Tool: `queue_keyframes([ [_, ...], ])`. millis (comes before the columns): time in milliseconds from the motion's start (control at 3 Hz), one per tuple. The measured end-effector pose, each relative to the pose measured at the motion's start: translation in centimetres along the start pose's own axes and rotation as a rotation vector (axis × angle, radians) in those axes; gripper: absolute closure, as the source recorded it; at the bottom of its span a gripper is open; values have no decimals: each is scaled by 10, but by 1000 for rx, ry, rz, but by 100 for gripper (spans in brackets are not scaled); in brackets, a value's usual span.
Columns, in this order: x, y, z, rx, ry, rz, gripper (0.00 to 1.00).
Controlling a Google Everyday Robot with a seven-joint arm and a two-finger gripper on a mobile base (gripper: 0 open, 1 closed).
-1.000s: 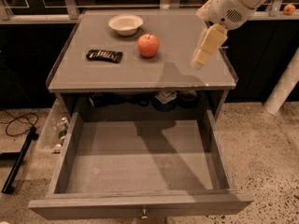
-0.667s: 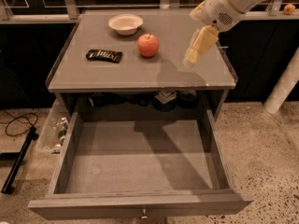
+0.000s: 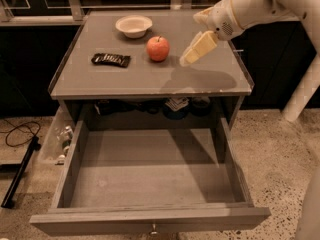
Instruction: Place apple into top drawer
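Observation:
Next, my gripper closes on the red apple's far side (image 3: 163,49) from the dark snack packet, where its fingers can get around the apple to lift it.
The red apple (image 3: 158,48) stands on the grey cabinet top (image 3: 150,76), right of centre towards the back. My gripper (image 3: 186,60) hangs over the cabinet top just right of the apple, a small gap from it, fingers pointing down and left. It holds nothing. The top drawer (image 3: 150,219) is pulled fully out towards the front, and its inside is empty.
A white bowl (image 3: 133,25) sits at the back of the cabinet top. A dark snack packet (image 3: 111,59) lies left of the apple. Clutter shows under the top at the drawer's back. A black cable (image 3: 17,134) lies on the floor at left.
My gripper has moved left and a little down across the cabinet top, closing in on the apple's right side. The apple, bowl and packet have not moved.

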State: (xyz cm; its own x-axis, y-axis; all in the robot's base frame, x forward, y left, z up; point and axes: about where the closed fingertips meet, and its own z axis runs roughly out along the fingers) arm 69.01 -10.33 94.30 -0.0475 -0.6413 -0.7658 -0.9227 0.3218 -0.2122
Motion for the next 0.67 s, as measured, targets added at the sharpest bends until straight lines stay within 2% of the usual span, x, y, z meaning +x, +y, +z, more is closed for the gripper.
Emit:
queue_keyframes([
  [333,8,-12,15,16,-106,66,0],
  [667,9,-21,31,19,-171,105,0],
])
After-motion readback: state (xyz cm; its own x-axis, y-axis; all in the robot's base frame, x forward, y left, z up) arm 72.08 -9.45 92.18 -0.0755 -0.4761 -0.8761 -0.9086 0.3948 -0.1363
